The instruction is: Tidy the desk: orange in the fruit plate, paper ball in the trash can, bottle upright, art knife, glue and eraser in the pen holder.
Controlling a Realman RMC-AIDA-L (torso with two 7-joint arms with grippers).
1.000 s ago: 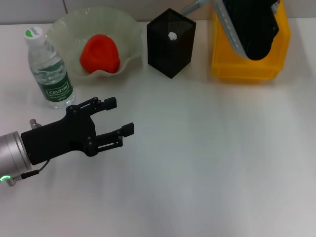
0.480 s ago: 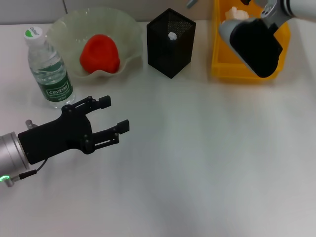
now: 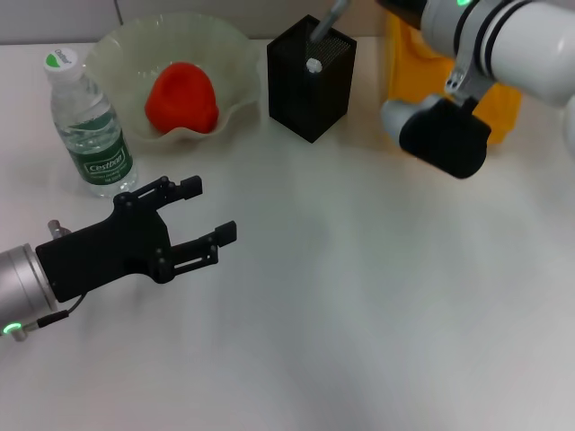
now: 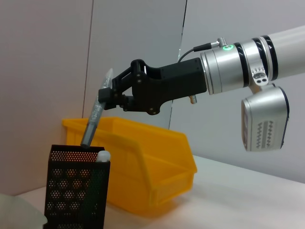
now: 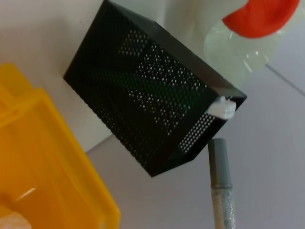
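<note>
My right gripper will put the grey glitter glue down inside the pen holder's corner (image 3: 284, 48) (image 5: 232, 109) nearest the fruit plate. The glue now hangs tilted at the holder's rim.
My right gripper (image 4: 106, 93) is shut on the grey glitter glue (image 4: 94, 119). The glue hangs tilted with its lower end at the rim of the black mesh pen holder (image 3: 312, 77). A white tip (image 3: 313, 65) sticks out of the holder; I cannot tell whether it is the glue or the eraser. The orange (image 3: 183, 95) lies in the pale fruit plate (image 3: 117, 45). The bottle (image 3: 87, 126) stands upright at the far left. The yellow trash can (image 3: 413, 72) is partly behind my right arm, and the paper ball seems to be in it. My left gripper (image 3: 211, 209) hovers open over bare table.
The right forearm and its wrist camera housing (image 3: 440, 135) hang over the table in front of the yellow bin. The white table (image 3: 377, 305) stretches bare toward the front and right.
My right arm has swung left from above the yellow bin to the pen holder, carrying the glitter glue. The left gripper has barely shifted.
</note>
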